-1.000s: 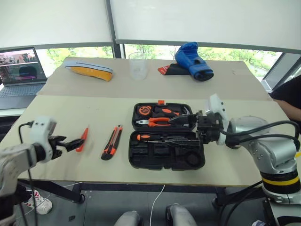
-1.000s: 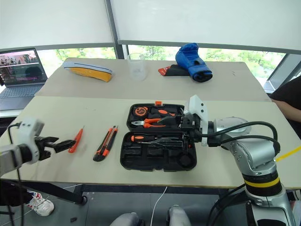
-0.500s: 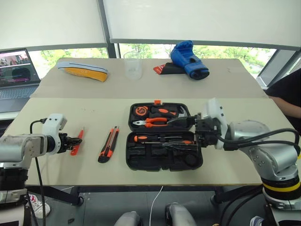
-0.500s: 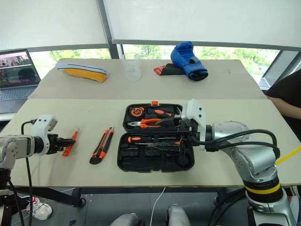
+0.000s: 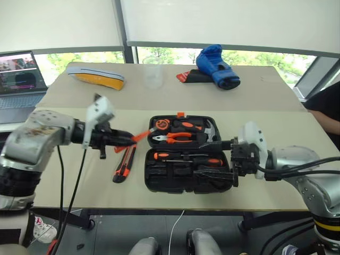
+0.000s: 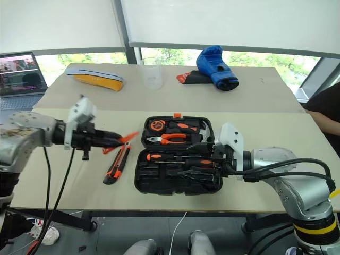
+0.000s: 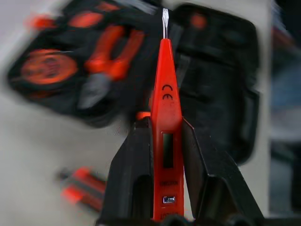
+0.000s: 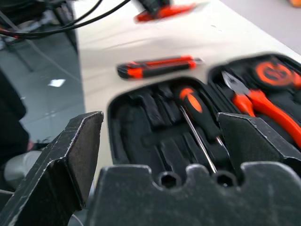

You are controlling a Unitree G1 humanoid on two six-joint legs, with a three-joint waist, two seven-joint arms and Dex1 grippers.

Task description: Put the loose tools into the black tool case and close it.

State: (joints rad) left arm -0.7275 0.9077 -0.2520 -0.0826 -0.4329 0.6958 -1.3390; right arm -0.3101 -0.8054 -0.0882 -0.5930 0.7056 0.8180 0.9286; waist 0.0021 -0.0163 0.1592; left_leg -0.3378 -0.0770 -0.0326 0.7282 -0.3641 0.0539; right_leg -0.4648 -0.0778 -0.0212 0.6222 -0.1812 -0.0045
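Observation:
I will use my left gripper to set the small all-orange screwdriver, now held above the table beside the case, down and let go of it in the case's near half (image 5: 169, 166) (image 7: 194, 92), beside the black-and-orange screwdrivers.
The black tool case (image 5: 159, 178) lies open in the middle of the table. Black-and-orange screwdrivers (image 5: 183, 158) rest in its near half. My left gripper (image 5: 125, 139) is shut on the small all-orange screwdriver (image 5: 139, 135) and holds it above the table just left of the case, tip pointing at the case. In the left wrist view that screwdriver (image 7: 165, 117) sits between the fingers (image 7: 136, 179). The orange-black utility knife (image 5: 123, 167) lies on the table under it. My right gripper (image 5: 220, 164) stands open at the case's right end, with nothing in it.
Pliers (image 5: 172, 138), a tape measure (image 5: 161, 125) and a hammer (image 5: 210, 127) sit in the case's far half. On the far table are a blue boxing glove (image 5: 218, 66), a clear cup (image 5: 152, 74) and a yellow-grey object (image 5: 95, 78), and left of it is a laptop (image 5: 18, 79). A person (image 5: 326, 103) is at the right edge.
My left gripper closed on the orange screwdriver, lifted it off the table and swung it right to the case's edge. The right gripper drew back a little. The camera shifted.

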